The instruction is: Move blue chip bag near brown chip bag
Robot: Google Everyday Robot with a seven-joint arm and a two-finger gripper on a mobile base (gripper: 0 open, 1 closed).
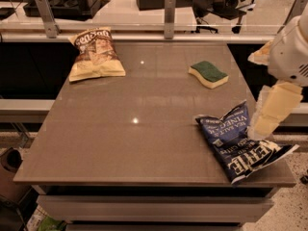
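Observation:
The blue chip bag has a crumpled middle (pixel 237 146), and my gripper will go there next and close on it.
The blue chip bag (pixel 239 143) lies crumpled at the front right corner of the table, its right end reaching over the right edge. The brown chip bag (pixel 96 53) lies flat at the far left of the table, well apart from the blue one. My gripper (pixel 263 125) hangs at the table's right edge on the white and cream arm (pixel 288 57). Its lower end is right beside the upper right edge of the blue chip bag.
A green-and-yellow sponge (pixel 208 74) lies at the far right of the grey table (pixel 130 129). A rail with two metal posts (pixel 169 9) runs along the back edge. Desks and chairs stand beyond it.

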